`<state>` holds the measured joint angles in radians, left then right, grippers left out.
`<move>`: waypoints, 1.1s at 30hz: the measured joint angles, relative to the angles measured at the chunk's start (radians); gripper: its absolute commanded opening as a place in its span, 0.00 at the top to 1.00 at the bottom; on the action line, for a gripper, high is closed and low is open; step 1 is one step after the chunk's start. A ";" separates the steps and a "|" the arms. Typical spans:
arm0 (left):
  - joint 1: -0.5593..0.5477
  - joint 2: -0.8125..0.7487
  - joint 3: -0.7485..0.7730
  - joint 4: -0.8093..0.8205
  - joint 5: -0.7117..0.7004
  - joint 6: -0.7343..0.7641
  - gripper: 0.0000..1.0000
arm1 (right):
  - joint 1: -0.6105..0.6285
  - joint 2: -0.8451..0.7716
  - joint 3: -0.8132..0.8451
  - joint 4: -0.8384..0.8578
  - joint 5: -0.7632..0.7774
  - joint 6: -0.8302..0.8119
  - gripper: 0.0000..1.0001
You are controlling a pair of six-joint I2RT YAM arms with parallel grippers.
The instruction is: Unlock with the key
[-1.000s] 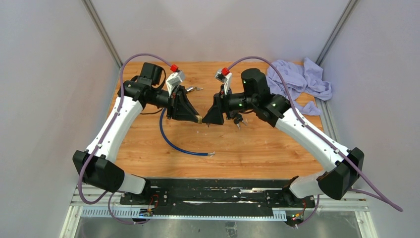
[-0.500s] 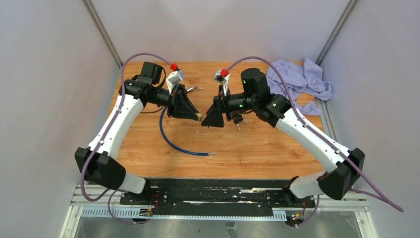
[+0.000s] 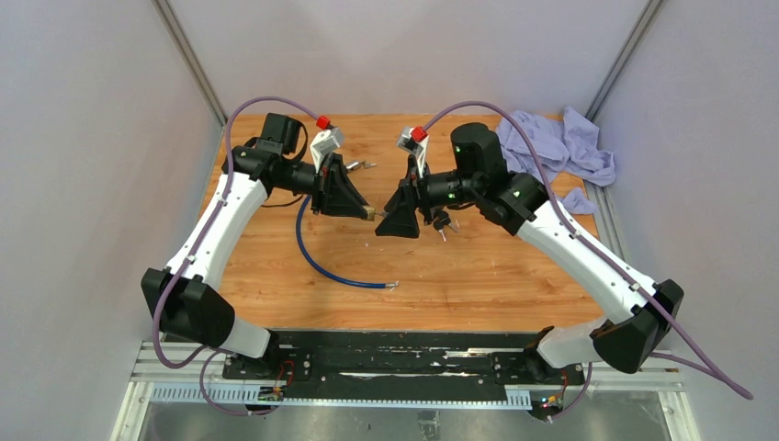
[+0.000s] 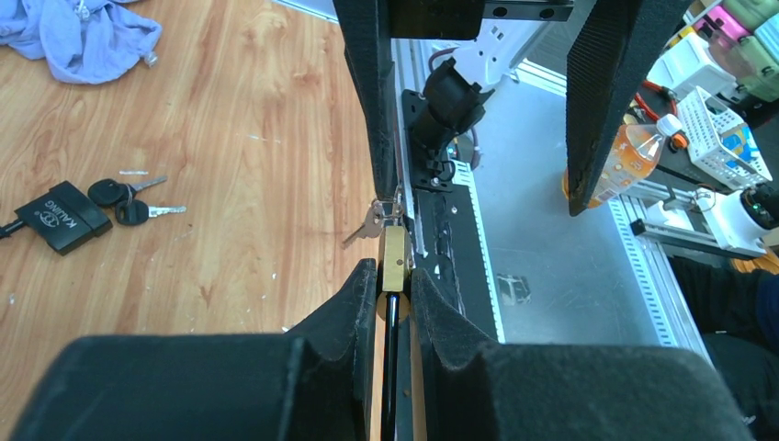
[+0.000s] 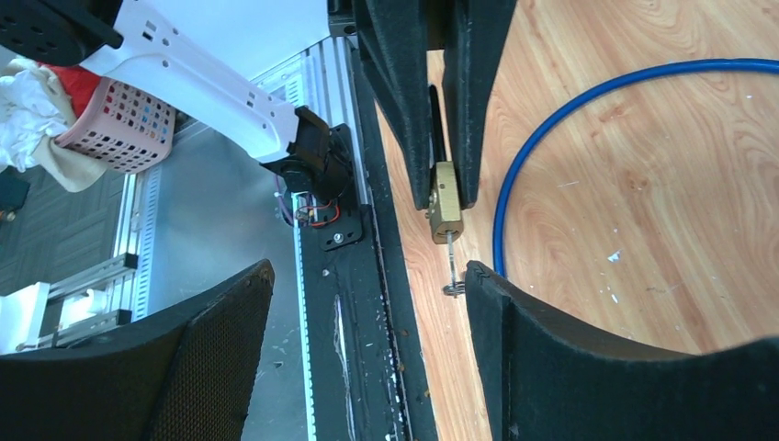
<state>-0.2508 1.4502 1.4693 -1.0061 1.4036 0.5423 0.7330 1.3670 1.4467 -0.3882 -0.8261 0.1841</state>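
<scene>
Next, my right gripper pinches the key's head [image 5: 454, 288] and pushes the key deeper before turning it, because the silver key's stem sticks far out of the brass padlock.
My left gripper [image 3: 366, 212] [image 4: 393, 287] is shut on a small brass padlock [image 4: 393, 257] [image 5: 445, 204], held above the wooden table [image 3: 459, 276]. A silver key [image 5: 451, 262] [image 4: 371, 220] sticks out of the padlock's free end. A separate blue cable [image 3: 317, 262] [image 5: 551, 129] lies in a curve on the table. My right gripper [image 3: 389, 223] [image 5: 367, 271] faces the padlock from the right. It is open wide, with the key just beside its right finger and nothing held between the jaws.
A black padlock [image 4: 62, 216] with two black-headed keys [image 4: 129, 200] lies on the table under my right wrist [image 3: 441, 220]. A crumpled lilac cloth [image 3: 556, 152] [image 4: 83, 32] lies at the back right. A black rail [image 3: 404, 354] runs along the near edge.
My right gripper has opened wider and drawn back a little from the padlock, leaving the key in it. The left gripper has kept its hold, hardly moving.
</scene>
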 measured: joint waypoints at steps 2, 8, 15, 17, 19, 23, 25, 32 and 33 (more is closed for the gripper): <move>0.000 0.000 0.000 0.003 0.003 -0.003 1.00 | -0.003 -0.002 0.003 -0.003 0.024 -0.002 0.24; 0.000 -0.005 0.000 0.004 0.023 -0.015 1.00 | -0.026 -0.009 0.003 -0.014 0.042 -0.002 0.24; 0.000 -0.024 0.000 0.007 0.051 -0.031 1.00 | -0.034 -0.015 0.003 -0.009 0.019 0.000 0.57; 0.000 -0.024 0.000 0.007 0.055 -0.035 1.00 | -0.034 -0.015 0.002 -0.002 0.005 0.000 0.69; 0.000 -0.024 0.000 0.007 0.056 -0.039 1.00 | -0.034 -0.015 0.001 0.006 -0.012 0.011 0.77; 0.000 -0.026 0.000 0.006 0.073 -0.046 1.00 | -0.035 -0.015 -0.004 0.031 -0.027 0.017 0.91; 0.000 -0.027 0.000 0.006 0.077 -0.046 1.00 | -0.039 -0.015 -0.009 0.039 -0.031 0.022 0.88; 0.000 -0.028 0.000 0.006 0.078 -0.049 1.00 | -0.040 -0.015 -0.021 0.055 -0.047 0.033 0.83; 0.000 -0.028 0.000 0.006 0.078 -0.049 1.00 | -0.040 -0.015 -0.021 0.055 -0.047 0.033 0.84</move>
<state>-0.2508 1.4223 1.4689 -0.9997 1.4818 0.4934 0.6930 1.3518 1.4258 -0.3332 -0.8726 0.2169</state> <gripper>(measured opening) 0.176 0.173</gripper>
